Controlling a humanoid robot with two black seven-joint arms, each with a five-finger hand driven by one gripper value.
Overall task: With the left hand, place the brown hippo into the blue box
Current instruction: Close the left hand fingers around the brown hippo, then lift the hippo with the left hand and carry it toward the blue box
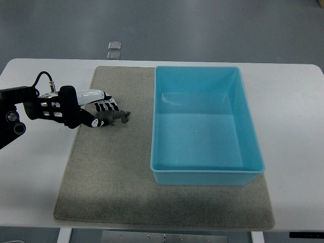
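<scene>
The brown hippo will be released from my left gripper near the middle of the blue box's bottom (pixel 192 119).
A small dark grey hippo (pixel 114 118) is seen against the grey mat (pixel 111 172), left of the blue box (pixel 202 173). My left hand (pixel 99 109) comes in from the left edge and its black-and-white fingers curl around the hippo's left part. The hippo's right end sticks out past the fingers. I cannot tell whether it is lifted off the mat. The blue box is open on top and nothing lies inside it. The right arm is out of view.
The mat lies on a white table (pixel 288 101). A small clear square object (pixel 114 45) lies on the floor beyond the table's far edge.
</scene>
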